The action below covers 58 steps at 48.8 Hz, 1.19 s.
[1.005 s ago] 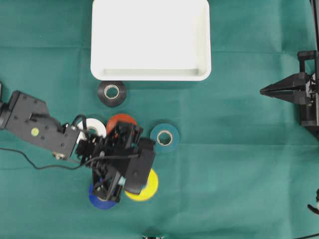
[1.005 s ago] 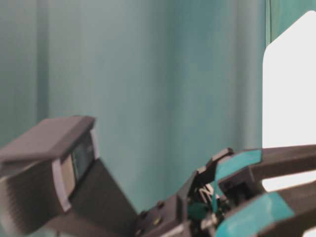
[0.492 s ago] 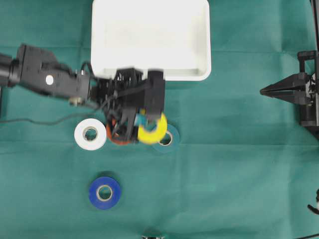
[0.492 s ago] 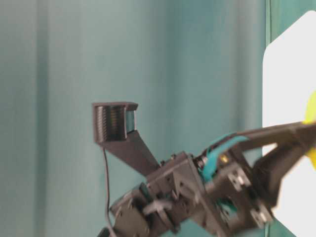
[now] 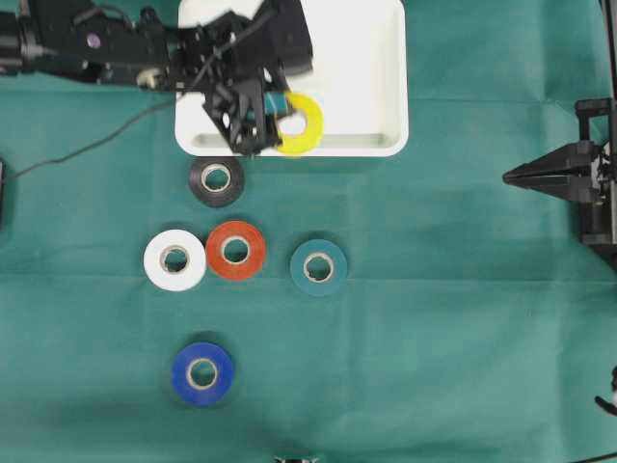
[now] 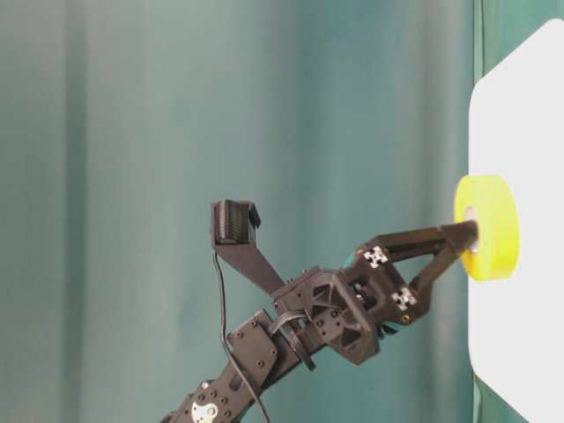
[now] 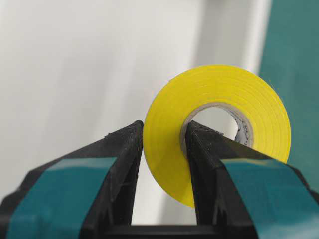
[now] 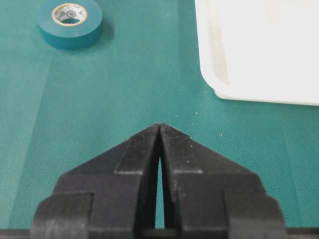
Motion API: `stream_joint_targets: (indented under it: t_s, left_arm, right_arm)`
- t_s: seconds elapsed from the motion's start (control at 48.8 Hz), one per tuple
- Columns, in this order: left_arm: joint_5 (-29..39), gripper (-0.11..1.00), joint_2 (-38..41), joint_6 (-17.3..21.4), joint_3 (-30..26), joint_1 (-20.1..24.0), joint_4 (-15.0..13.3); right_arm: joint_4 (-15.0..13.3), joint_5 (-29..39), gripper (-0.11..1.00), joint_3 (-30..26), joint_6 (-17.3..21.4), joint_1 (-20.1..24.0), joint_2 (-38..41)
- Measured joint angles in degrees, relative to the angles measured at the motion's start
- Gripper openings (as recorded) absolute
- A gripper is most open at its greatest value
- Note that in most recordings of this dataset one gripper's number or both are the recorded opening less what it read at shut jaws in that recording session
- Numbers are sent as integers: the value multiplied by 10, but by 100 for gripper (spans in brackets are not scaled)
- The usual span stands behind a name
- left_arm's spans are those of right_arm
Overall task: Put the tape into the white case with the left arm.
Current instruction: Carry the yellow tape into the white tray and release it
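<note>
Next, my left gripper lets go of the yellow tape roll on the bottom of the white case, close to its near side (image 5: 280, 108).
A yellow tape roll (image 5: 313, 125) hangs over the near part of the white case (image 5: 357, 58). My left gripper (image 5: 280, 121) with teal bands is shut on it. In the left wrist view one finger sits inside the roll's core and the other outside, pinching the yellow tape wall (image 7: 224, 82) at the left gripper (image 7: 164, 130). From table level the roll (image 6: 489, 229) is held at the fingertips in front of the case (image 6: 529, 132). My right gripper (image 5: 509, 177) rests at the right edge, its all-black jaws shut on nothing, as the right wrist view of the right gripper (image 8: 160, 125) shows.
On the green cloth lie a black roll (image 5: 216, 179) just in front of the case, a white roll (image 5: 174, 259), an orange-red roll (image 5: 235, 250), a teal roll (image 5: 318, 266) and a blue roll (image 5: 202, 373). The right wrist view shows the teal roll (image 8: 70, 22) and a case corner (image 8: 259, 50).
The left arm has lifted the yellow roll from beside the blue roll near the table's front and carried it back, past the other rolls, to above the case. The right arm is still.
</note>
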Motion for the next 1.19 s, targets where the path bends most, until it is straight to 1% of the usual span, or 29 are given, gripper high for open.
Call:
stream_joint_targets:
  t_s: [0.144,0.349,0.554,0.677,0.841,1.108,1.149,1.19]
  left_arm:
    - [-18,25,2,0,0,22,0]
    - [-28,25,11,0,3,19,0]
    - [-31,25,12,0,18,21,0]
    - [-32,25,27,0,26,23,0]
    - [-33,25,43,0,28,23,0]
    - [-35,26,43,-1,28,21,0]
    - [-36,32,43,-1,28,22,0]
    - [-37,45,43,-1,27,22,0]
  right_arm:
    - [0,0,-10,-1,0,0,0]
    - [0,0,-10,-1,0,0,0]
    - [1,-1,-10,0,0,0,0]
    - [-1,-1,-10,0,0,0,0]
    - [0,-1,-10,0,0,0,0]
    - [-1,-1,-10,0,0,0,0]
    - [-1,-1,-10,0,0,0,0]
    - [-1,-1,-10,0,0,0,0]
